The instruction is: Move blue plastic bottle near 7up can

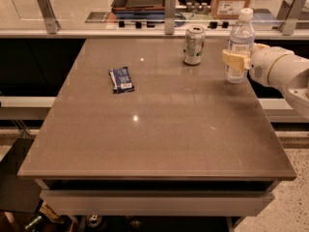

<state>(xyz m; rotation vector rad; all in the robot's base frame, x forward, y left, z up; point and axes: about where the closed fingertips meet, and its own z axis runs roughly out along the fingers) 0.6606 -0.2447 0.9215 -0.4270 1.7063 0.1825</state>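
Next, my gripper sets the plastic bottle down close beside the 7up can, on the white arm's side (212,70).
The clear plastic bottle (240,37) stands upright at the table's far right, white cap on top. My gripper (235,61) reaches in from the right and its cream fingers (231,60) are shut around the bottle's lower body. The 7up can (194,45) stands upright to the left of the bottle, near the table's back edge, with a gap between them. The white arm (280,71) extends off the right side.
A flat dark-blue snack packet (121,79) lies left of centre on the brown table (154,129). A glass barrier with metal posts (170,6) runs along the back edge. Boxes and a tray sit behind it.
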